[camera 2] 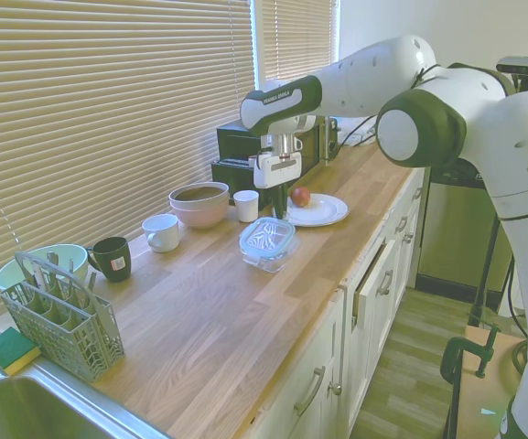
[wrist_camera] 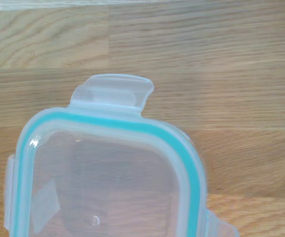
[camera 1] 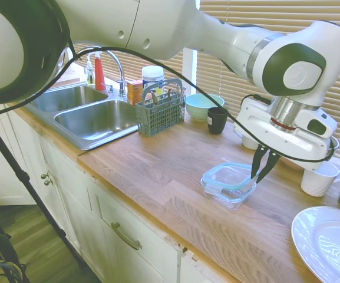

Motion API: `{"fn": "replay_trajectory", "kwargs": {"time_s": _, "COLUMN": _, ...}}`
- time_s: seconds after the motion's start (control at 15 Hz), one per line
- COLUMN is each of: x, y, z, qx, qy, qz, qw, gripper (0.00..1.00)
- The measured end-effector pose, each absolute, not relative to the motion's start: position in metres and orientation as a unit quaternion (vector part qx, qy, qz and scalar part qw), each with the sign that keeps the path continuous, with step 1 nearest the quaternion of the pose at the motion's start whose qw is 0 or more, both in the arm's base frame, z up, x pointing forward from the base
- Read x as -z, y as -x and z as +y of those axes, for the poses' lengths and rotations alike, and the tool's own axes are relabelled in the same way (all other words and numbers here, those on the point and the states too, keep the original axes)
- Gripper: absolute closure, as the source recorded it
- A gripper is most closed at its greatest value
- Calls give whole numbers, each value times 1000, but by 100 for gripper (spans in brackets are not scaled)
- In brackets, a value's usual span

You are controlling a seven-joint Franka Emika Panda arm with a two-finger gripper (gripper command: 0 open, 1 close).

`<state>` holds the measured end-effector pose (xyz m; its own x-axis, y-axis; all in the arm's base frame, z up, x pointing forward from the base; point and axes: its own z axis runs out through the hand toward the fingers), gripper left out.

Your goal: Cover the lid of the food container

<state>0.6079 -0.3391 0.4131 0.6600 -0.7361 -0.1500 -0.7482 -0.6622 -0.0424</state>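
My gripper is to release the lid, now slightly tilted on the container, so it lies level across the top of the clear glass food container (camera 1: pixel 228 181) (wrist_camera: pixel 102 219).
The lid (camera 1: pixel 228 175), clear with a teal rim seal, lies on top of the food container (camera 1: pixel 225 197), a shallow clear glass dish on the wooden counter. It looks slightly tilted, its right edge higher. My gripper (camera 1: pixel 259 174) points down at that right edge, fingers nearly together and shut on the lid's rim. From the other side, the gripper (camera 2: pixel 279 216) stands at the far edge of the lid (camera 2: pixel 266 236), which covers the container (camera 2: pixel 265 261). In the wrist view the lid (wrist_camera: pixel 107 168) and one snap tab fill the lower part.
A white mug (camera 1: pixel 320 177) stands just right of the gripper, and a white plate (camera 1: pixel 329 242) lies near the front right. A black mug (camera 1: pixel 217 119), teal bowl (camera 1: pixel 204 106), utensil basket (camera 1: pixel 161 112) and sink (camera 1: pixel 96 118) are to the left. A red fruit (camera 2: pixel 300 196) rests on a plate.
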Motion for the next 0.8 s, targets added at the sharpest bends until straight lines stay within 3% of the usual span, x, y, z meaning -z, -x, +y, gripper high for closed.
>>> {"fn": "replay_trajectory", "kwargs": {"time_s": 0.6, "x": -386, "y": -610, "z": -343, "qx": -68, "qy": 910, "qz": 408, "qw": 32, "gripper": 100}}
{"fn": "replay_trajectory", "kwargs": {"time_s": 0.67, "x": -387, "y": -610, "z": -343, "qx": -68, "qy": 910, "qz": 407, "qw": 30, "gripper": 0}}
{"fn": "replay_trajectory", "kwargs": {"time_s": 0.8, "x": -387, "y": -610, "z": -344, "qx": -67, "qy": 911, "qz": 406, "qw": 26, "gripper": 0}}
